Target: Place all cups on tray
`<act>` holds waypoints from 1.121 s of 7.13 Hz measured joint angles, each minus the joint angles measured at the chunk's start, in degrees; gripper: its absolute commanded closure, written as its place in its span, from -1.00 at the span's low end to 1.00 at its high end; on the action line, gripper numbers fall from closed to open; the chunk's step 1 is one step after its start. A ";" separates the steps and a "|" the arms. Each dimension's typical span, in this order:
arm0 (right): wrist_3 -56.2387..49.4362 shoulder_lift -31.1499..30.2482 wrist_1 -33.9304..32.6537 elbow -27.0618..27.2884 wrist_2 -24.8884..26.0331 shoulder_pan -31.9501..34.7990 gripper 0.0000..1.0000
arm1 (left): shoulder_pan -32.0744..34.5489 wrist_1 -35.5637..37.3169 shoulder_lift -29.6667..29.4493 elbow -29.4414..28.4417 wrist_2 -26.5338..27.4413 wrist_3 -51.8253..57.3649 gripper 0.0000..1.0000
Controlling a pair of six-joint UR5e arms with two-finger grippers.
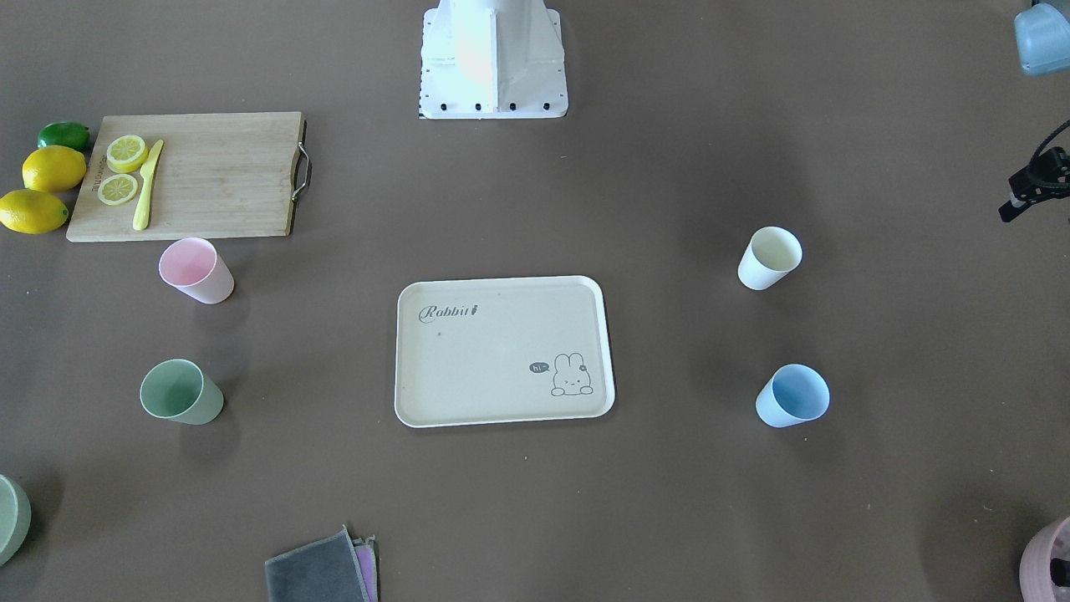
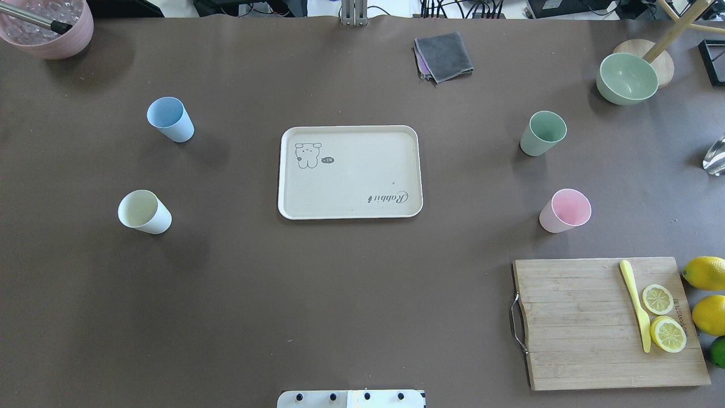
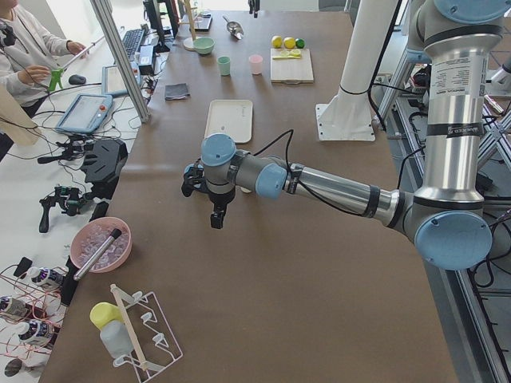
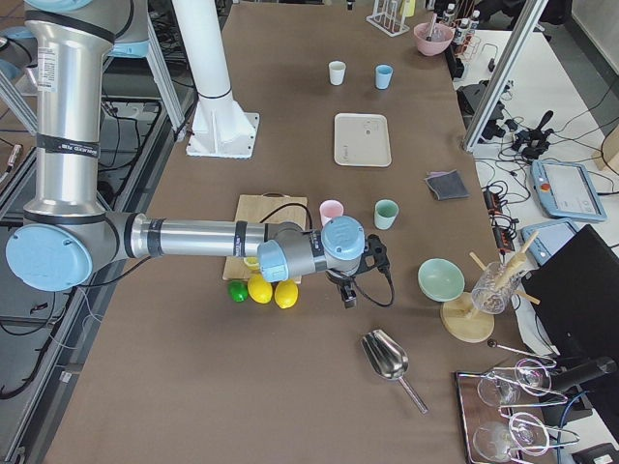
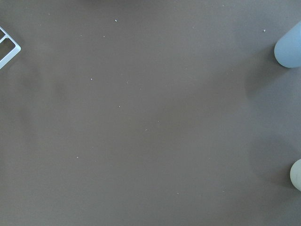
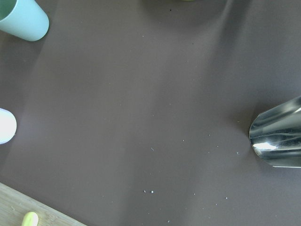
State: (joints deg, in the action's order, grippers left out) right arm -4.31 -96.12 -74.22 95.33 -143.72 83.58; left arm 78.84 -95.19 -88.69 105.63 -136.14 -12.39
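Next, I move my right gripper next to the pink cup beside the cutting board and close it on the cup's rim (image 1: 171, 281), on the side toward the green cup.
The cream tray (image 2: 351, 181) with "Rabbit" script lies bare at the table's middle. On the robot's left stand a blue cup (image 2: 170, 119) and a cream cup (image 2: 144, 211). On its right stand a green cup (image 2: 542, 133) and a pink cup (image 2: 564, 210). All are upright on the table, apart from the tray. My left gripper (image 3: 215, 217) hangs above the table beyond the blue and cream cups. My right gripper (image 4: 346, 295) hangs beyond the green and pink cups. Both are open. Neither wrist view shows fingers.
A wooden cutting board (image 2: 583, 328) with lemon slices and a yellow knife lies near right, with lemons beside it. A green bowl (image 2: 627, 78), a grey cloth (image 2: 443, 55) and a pink bowl (image 2: 48, 28) sit along the far edge. A metal scoop (image 6: 277, 136) lies at the right end.
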 measured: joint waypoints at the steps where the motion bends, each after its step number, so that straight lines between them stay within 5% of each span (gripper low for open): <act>1: 0.00 -0.08 -0.01 -0.02 0.01 0.00 -1.00 | -0.03 -0.08 -0.05 0.29 0.00 -0.02 -0.96; 8: 0.07 0.17 2.62 2.48 -2.05 -2.51 -1.00 | 0.02 -0.53 1.61 3.50 -0.81 -1.95 -0.96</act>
State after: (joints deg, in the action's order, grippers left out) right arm -4.24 -95.95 -71.61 97.81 -145.77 81.08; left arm 78.86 -95.72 -87.07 109.13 -136.95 -14.34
